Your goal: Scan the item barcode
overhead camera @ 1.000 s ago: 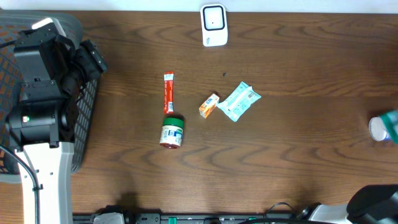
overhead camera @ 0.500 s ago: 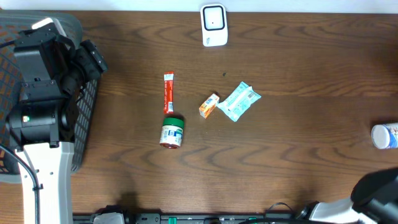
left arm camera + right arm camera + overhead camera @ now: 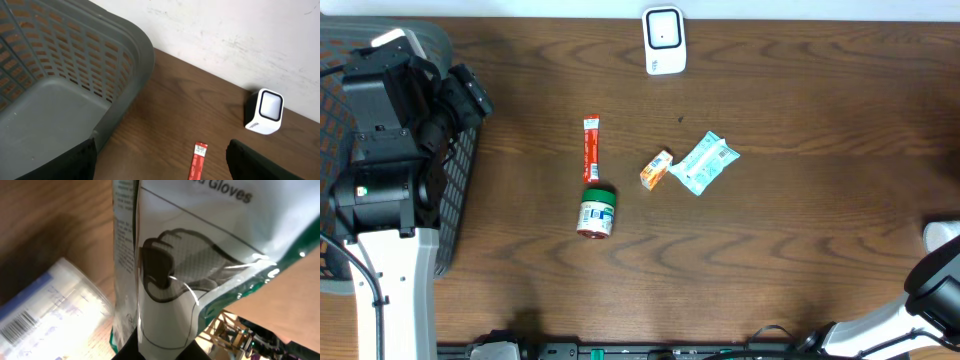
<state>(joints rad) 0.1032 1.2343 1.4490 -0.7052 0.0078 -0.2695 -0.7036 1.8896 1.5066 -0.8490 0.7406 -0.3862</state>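
The green-edged packet of gloves, now held over the white bottle, will be released by my right gripper on the bare wood (image 3: 928, 190) just past the white bottle.
The white barcode scanner (image 3: 663, 40) stands at the table's far edge and also shows in the left wrist view (image 3: 265, 111). My right gripper (image 3: 162, 350) is shut on a clear green-edged packet of gloves (image 3: 175, 255), which fills the right wrist view. Under it lies a white bottle with a barcode (image 3: 45, 320). In the overhead view only the white end of the bottle shows at the right edge, above my right arm (image 3: 935, 285). My left gripper (image 3: 160, 165) hangs open beside the basket, with nothing between its fingers.
A grey basket (image 3: 460, 180) stands at the left, its rim (image 3: 135, 45) close to my left gripper. Mid-table lie a red sachet (image 3: 591, 150), a green-lidded jar (image 3: 597, 211), a small orange box (image 3: 656, 169) and a teal packet (image 3: 704, 163).
My right arm and the packet have moved down toward the table, and the packet has left the overhead view. The left arm and the mid-table items have not moved.
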